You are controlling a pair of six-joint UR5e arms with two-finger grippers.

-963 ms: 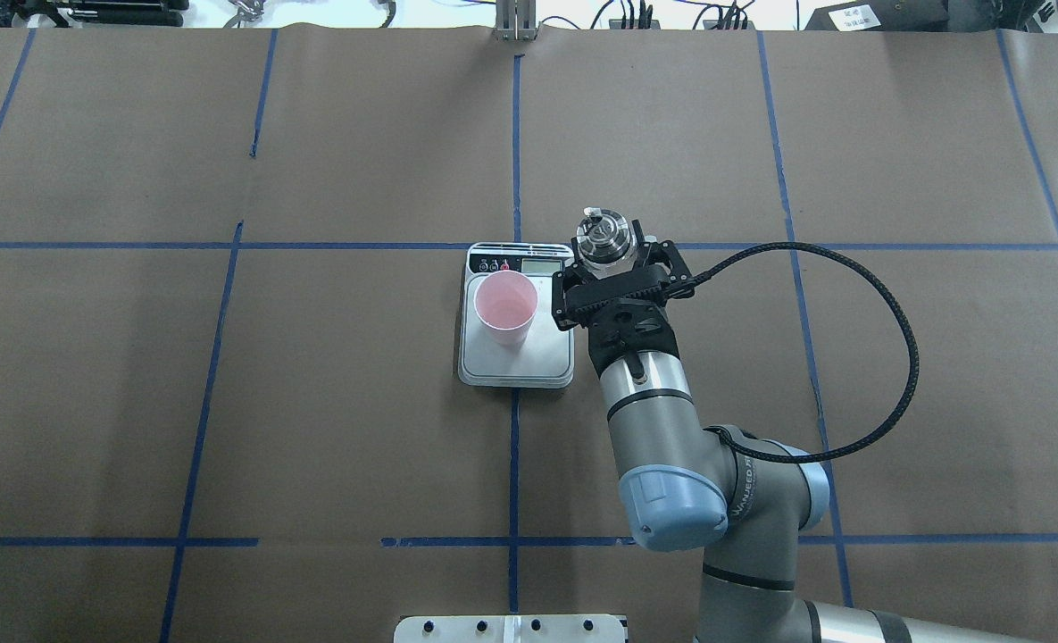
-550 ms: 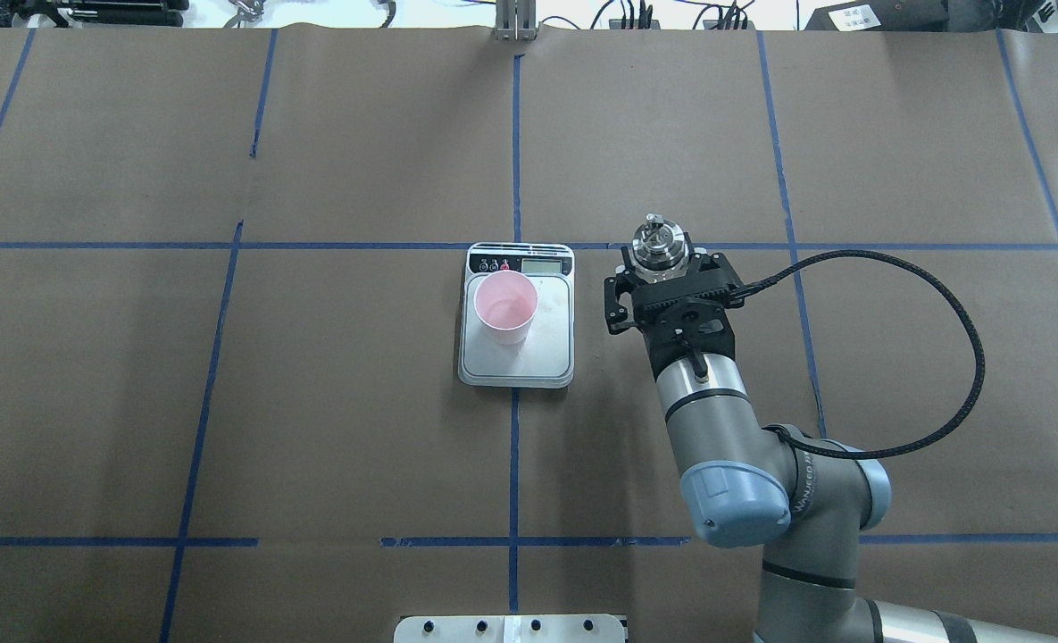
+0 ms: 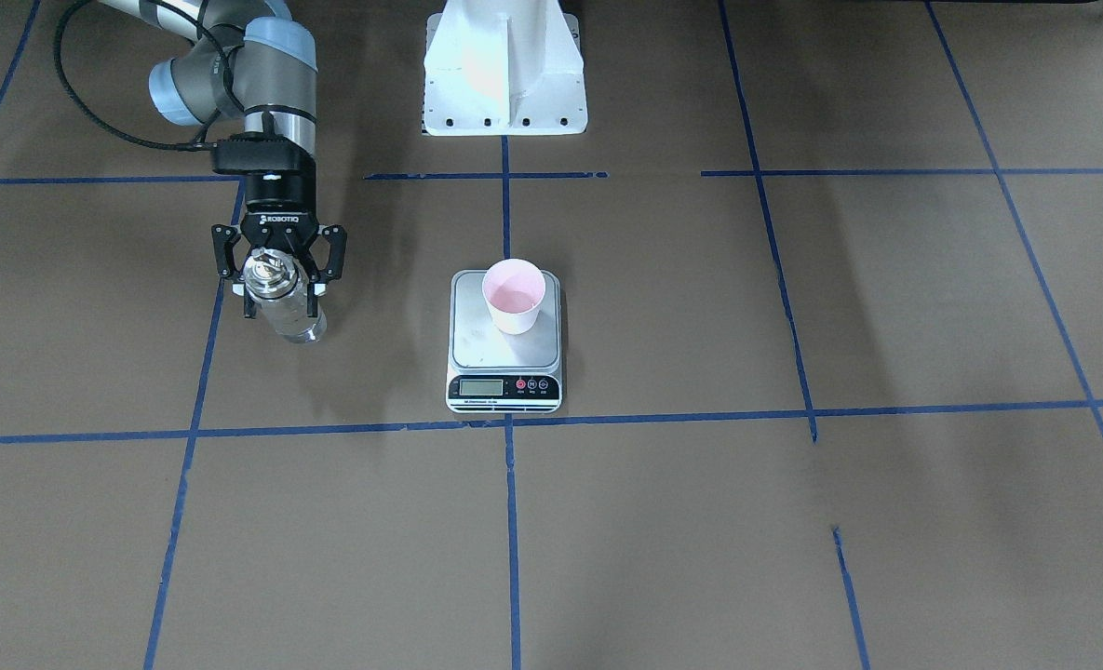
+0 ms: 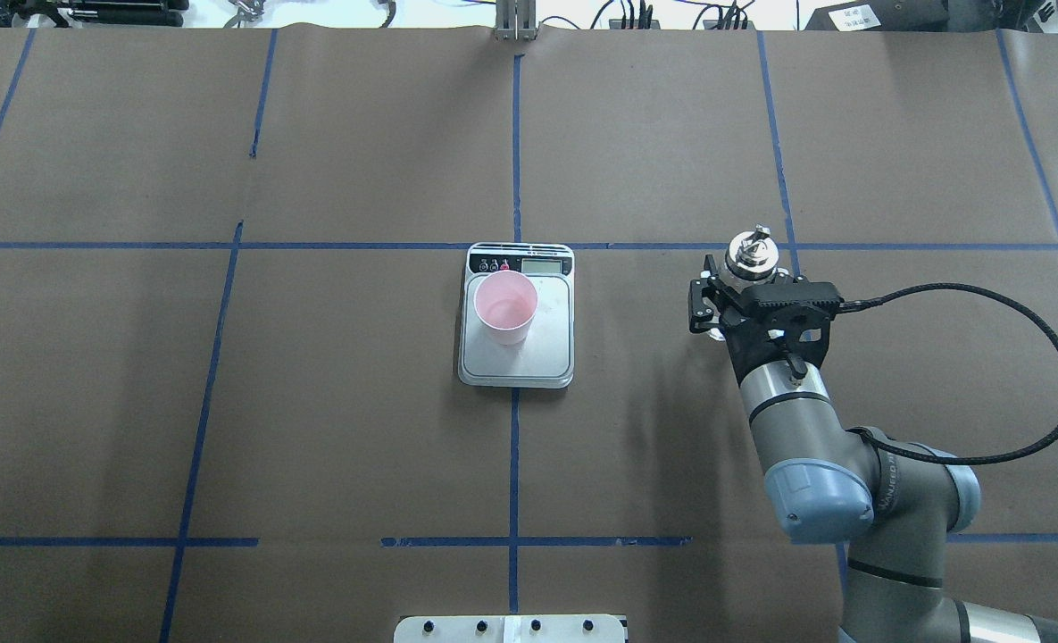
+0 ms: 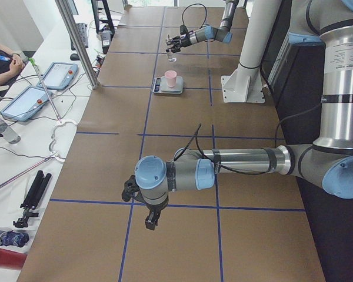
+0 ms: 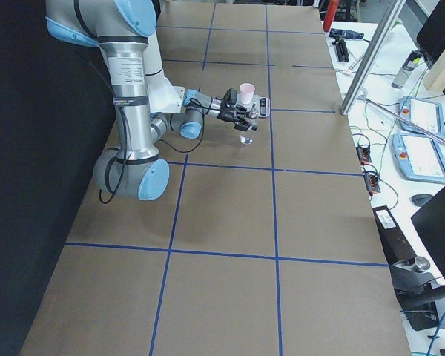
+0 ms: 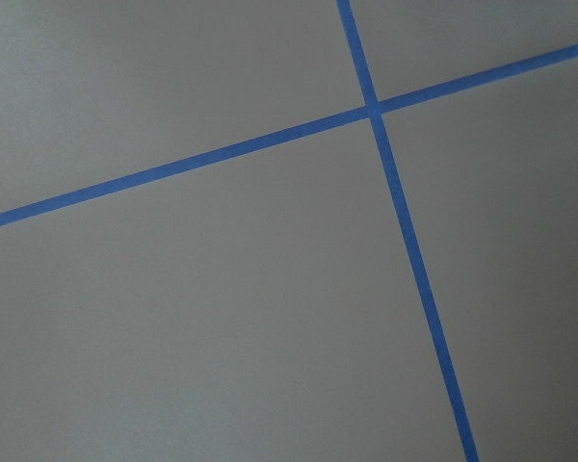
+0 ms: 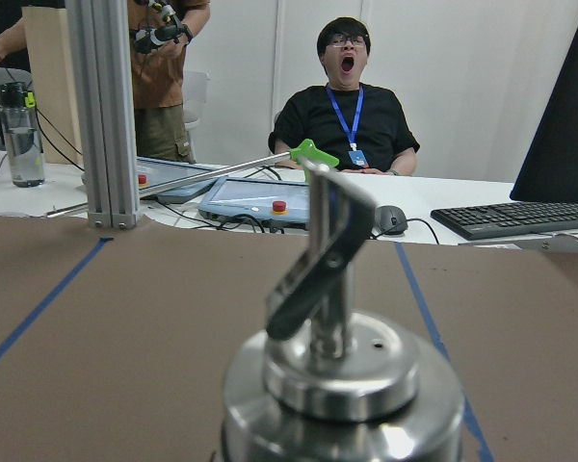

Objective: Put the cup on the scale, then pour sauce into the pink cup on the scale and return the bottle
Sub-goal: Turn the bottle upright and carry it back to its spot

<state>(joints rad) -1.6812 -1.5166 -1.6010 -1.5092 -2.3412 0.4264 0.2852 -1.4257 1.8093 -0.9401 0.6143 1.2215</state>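
Observation:
Next, my right gripper sets the clear glass bottle down at the edge of the nearby slanted blue tape line point(image 3: 229, 341).
The pale pink cup point(image 4: 504, 304) stands upright on the left half of the silver scale point(image 4: 542, 357), near its black display strip. My right gripper point(image 4: 748, 275) is shut on the clear glass bottle point(image 3: 283, 302), well to the right of the scale. The bottle is upright, and its base is at or just above the table. Its shiny metal cap and spout point(image 8: 335, 371) fill the right wrist view. I cannot make out the sauce in the bottle or in the cup. My left gripper point(image 5: 149, 220) shows only in the exterior left view, high over the table far from the scale; it is wide open and empty.
Blue tape lines point(image 4: 515, 134) grid the brown table cover. The white robot base point(image 3: 504, 74) stands behind the scale. Beyond the far table edge are an aluminium post point(image 8: 101, 106), tablets, a keyboard and people.
My right arm has carried the bottle to the right, from beside the scale's right edge to a spot well clear of it. Cup and scale have not moved.

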